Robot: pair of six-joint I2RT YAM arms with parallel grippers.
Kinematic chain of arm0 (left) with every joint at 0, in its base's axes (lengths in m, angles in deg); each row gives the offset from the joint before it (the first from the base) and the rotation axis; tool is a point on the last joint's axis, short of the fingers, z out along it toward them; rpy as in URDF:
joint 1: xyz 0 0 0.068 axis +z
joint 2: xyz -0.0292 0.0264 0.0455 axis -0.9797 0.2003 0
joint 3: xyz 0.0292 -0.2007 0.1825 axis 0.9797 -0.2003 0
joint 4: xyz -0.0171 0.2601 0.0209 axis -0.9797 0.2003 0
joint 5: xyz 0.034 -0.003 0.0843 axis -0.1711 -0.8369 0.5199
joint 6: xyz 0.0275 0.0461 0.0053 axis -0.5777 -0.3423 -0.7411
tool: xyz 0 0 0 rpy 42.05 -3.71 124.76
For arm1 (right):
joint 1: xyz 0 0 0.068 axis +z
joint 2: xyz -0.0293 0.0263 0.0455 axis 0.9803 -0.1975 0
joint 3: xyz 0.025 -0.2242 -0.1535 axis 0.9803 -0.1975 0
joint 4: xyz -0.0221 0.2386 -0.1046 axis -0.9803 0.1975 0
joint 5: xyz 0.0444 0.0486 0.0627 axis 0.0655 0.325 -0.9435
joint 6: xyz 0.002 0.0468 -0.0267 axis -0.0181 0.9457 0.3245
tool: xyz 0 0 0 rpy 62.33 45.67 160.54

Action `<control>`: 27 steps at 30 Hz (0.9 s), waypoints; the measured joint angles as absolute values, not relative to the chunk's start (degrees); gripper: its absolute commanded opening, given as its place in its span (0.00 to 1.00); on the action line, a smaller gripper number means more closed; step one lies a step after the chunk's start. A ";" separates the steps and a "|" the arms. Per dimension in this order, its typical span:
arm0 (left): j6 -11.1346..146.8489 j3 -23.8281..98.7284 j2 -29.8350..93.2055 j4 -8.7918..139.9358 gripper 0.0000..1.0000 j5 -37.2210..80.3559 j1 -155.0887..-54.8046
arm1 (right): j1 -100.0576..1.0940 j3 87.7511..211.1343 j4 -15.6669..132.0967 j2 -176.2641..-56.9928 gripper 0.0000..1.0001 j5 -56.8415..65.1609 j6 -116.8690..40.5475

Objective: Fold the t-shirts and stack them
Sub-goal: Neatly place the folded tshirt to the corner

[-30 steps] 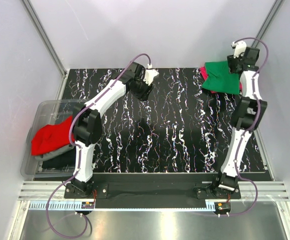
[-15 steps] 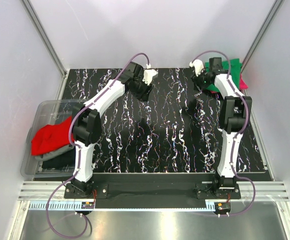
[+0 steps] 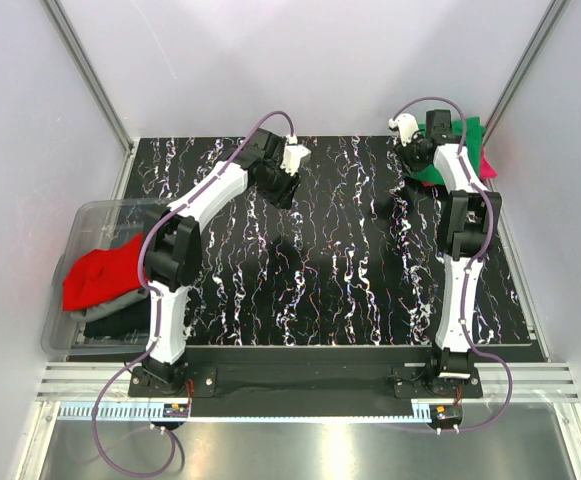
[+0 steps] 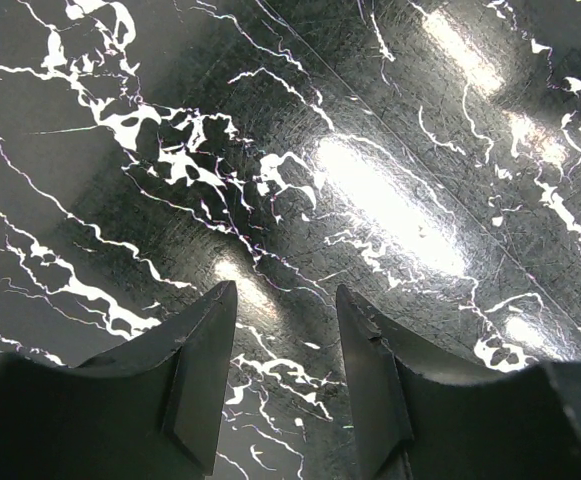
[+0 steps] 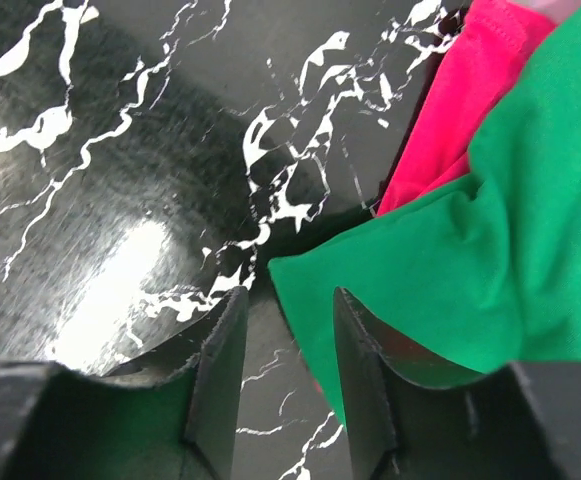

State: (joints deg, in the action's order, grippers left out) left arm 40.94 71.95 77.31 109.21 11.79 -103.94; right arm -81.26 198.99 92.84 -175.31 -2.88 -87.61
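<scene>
The green shirt's corner sticks out past the magenta-pink shirt, so next I pinch that corner with my right gripper and pull it back over the magenta-pink shirt [image 5: 458, 112].
Two folded t-shirts lie at the table's back right corner: a green shirt [image 3: 470, 133] [image 5: 500, 230] on top of a magenta-pink shirt [image 3: 487, 165] [image 5: 465, 85]. My right gripper [image 3: 416, 152] [image 5: 288, 305] hangs open over the green shirt's near corner, whose edge lies in the gap between the jaws, unclamped. My left gripper [image 3: 284, 186] [image 4: 285, 300] is open and empty above bare table at the back centre. A red shirt [image 3: 100, 272] lies in the bin at the left, with grey cloth [image 3: 95, 311] and black cloth [image 3: 122, 322] under it.
A clear plastic bin [image 3: 82, 222] sits off the table's left edge. The black marbled tabletop [image 3: 340, 260] spreads between the arms. Grey walls close in the back and both sides, and the folded shirts lie hard against the right wall.
The right arm swung its wrist from behind the green shirt to its left front corner, and its jaws narrowed somewhat. The left arm barely moved.
</scene>
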 measured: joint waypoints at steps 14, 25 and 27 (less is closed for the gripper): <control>41.53 72.24 77.31 109.21 0.49 11.79 -103.94 | -81.00 201.03 94.87 -178.90 0.36 0.88 -88.28; 41.69 72.52 77.31 109.21 0.49 11.81 -103.94 | -80.96 201.84 94.98 -179.29 0.03 3.24 -88.74; 41.69 72.52 77.31 109.21 0.49 11.79 -103.94 | -80.96 201.73 94.92 -179.27 0.01 3.18 -88.77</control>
State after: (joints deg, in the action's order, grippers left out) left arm 41.69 72.52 77.31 109.21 11.79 -103.94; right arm -80.96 201.73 94.92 -179.27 3.18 -88.77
